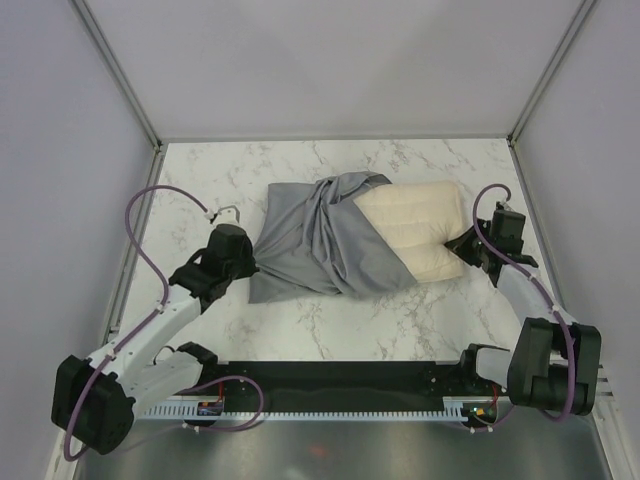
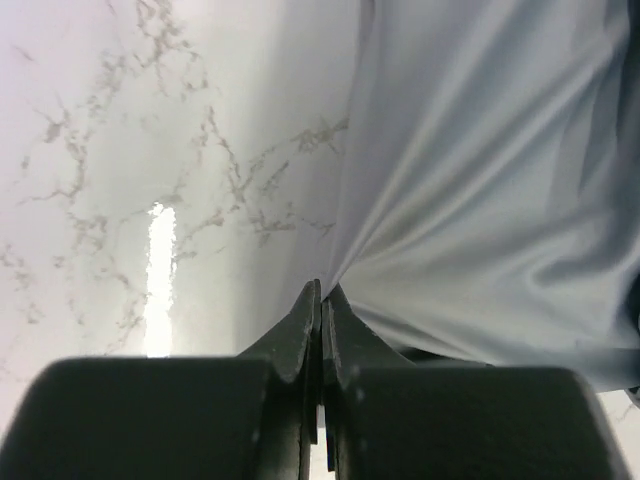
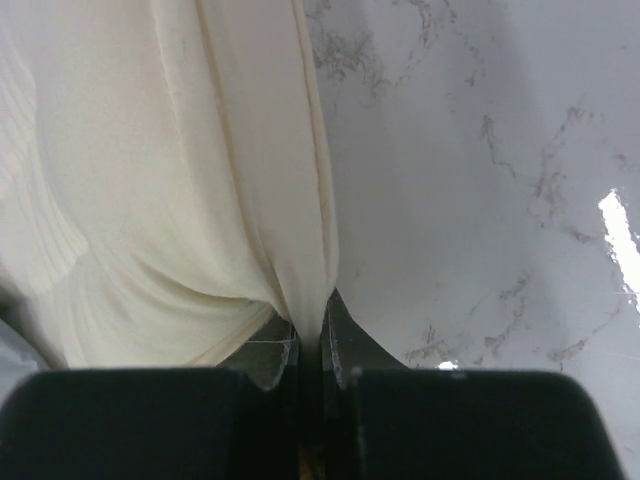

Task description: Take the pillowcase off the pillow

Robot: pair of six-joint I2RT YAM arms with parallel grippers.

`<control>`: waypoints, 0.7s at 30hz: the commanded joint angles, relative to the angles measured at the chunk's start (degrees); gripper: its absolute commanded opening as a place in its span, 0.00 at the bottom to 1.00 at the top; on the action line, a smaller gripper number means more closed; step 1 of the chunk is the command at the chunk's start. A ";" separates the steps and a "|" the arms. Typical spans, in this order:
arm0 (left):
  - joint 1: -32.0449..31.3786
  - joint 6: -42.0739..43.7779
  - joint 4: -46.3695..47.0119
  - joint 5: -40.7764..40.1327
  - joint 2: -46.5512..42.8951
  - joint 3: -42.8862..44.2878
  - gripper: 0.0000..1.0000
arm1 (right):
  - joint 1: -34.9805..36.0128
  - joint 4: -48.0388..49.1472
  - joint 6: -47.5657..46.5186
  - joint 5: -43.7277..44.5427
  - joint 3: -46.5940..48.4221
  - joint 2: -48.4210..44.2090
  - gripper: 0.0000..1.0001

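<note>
The pillowcase's outer edge in my left gripper is far from the pillow, so that gripper should take the folds nearer the pillow (image 1: 316,254) while my right gripper anchors the pillow.
The grey pillowcase (image 1: 315,240) lies bunched across the middle of the table and covers the left part of the cream pillow (image 1: 415,230), whose right part sticks out bare. My left gripper (image 1: 250,262) is shut on the pillowcase's left edge; in the left wrist view the gripper (image 2: 322,292) pinches a fold of the grey fabric (image 2: 480,200). My right gripper (image 1: 462,243) is shut on the pillow's right edge; in the right wrist view the gripper (image 3: 310,315) clamps a pinch of the cream cover (image 3: 170,180).
The marble tabletop (image 1: 330,320) is fenced by white walls with metal posts at the back and sides. A black rail (image 1: 330,385) runs along the near edge between the arm bases.
</note>
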 commanded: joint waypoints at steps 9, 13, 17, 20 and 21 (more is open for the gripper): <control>11.22 -1.76 -5.69 -5.84 -5.38 4.09 0.02 | -11.89 1.42 -1.51 -3.06 4.94 -1.45 0.00; 15.00 -1.58 -5.95 -5.84 -7.57 4.97 0.02 | -16.02 1.16 -2.21 -5.17 4.76 -1.27 0.00; 15.80 -1.23 -6.04 -6.72 -7.32 5.84 0.02 | -17.09 0.98 -2.65 -6.76 4.59 -1.27 0.00; 15.89 -0.62 -6.04 -5.67 -5.74 6.81 0.02 | -17.17 0.89 -3.09 -7.55 3.71 -1.80 0.00; 15.80 -0.36 -6.12 -4.28 -5.29 7.16 0.04 | -17.09 0.98 -3.00 -7.72 3.45 -2.23 0.00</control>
